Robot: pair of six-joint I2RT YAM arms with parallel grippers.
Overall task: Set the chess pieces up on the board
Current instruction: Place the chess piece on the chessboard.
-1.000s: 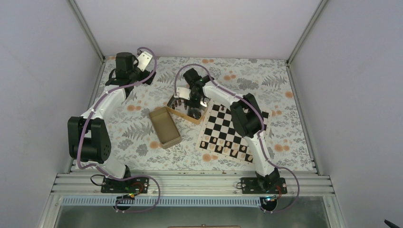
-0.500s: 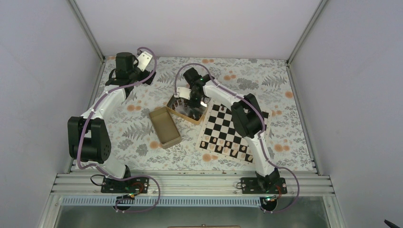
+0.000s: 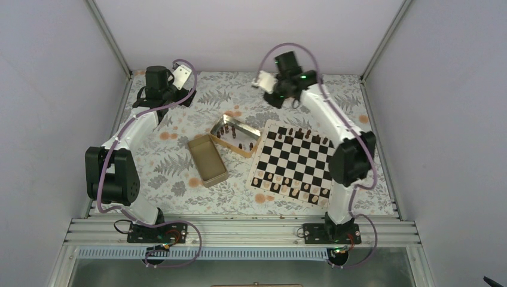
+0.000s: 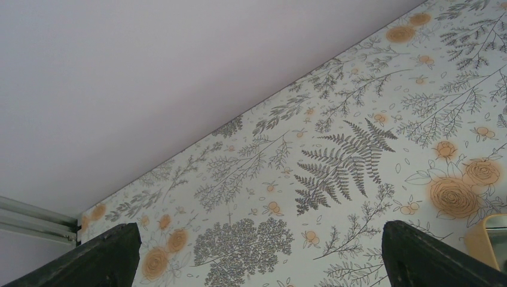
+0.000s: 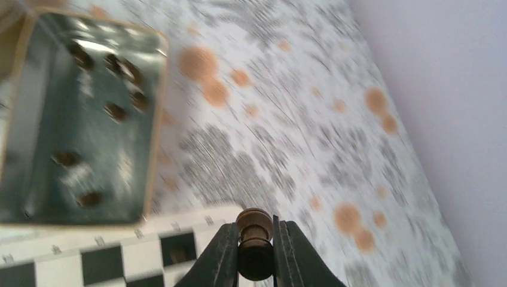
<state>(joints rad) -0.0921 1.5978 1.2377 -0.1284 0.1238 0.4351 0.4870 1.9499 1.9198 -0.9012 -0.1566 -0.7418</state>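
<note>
My right gripper will let go of the dark brown chess piece on the board's black far corner square (image 3: 333, 144) beside the dark knight. The dark brown piece now hangs high beyond the board.
My right gripper (image 5: 256, 232) is shut on a dark brown chess piece (image 5: 256, 254), which stands upright between the fingers. In the top view that gripper (image 3: 280, 89) hangs high, beyond the far left corner of the board (image 3: 296, 159). Several dark chess pieces (image 3: 308, 135) stand along the board's far rows, and pale pieces (image 3: 281, 179) fill its near rows. Several more dark pieces (image 3: 226, 130) stand in the open golden tin (image 3: 250, 145) left of the board. My left gripper (image 4: 263, 263) is wide open and holds nothing, over bare tablecloth at the back left.
A second golden tin (image 3: 207, 160), with nothing in it, lies in front of the first one, left of the board. White walls close the table in at the back and sides. The right wrist view is blurred with motion.
My right gripper has risen out of the tin and swung back and to the right, above the board's far corner, with a dark piece in it. The left arm has not moved.
</note>
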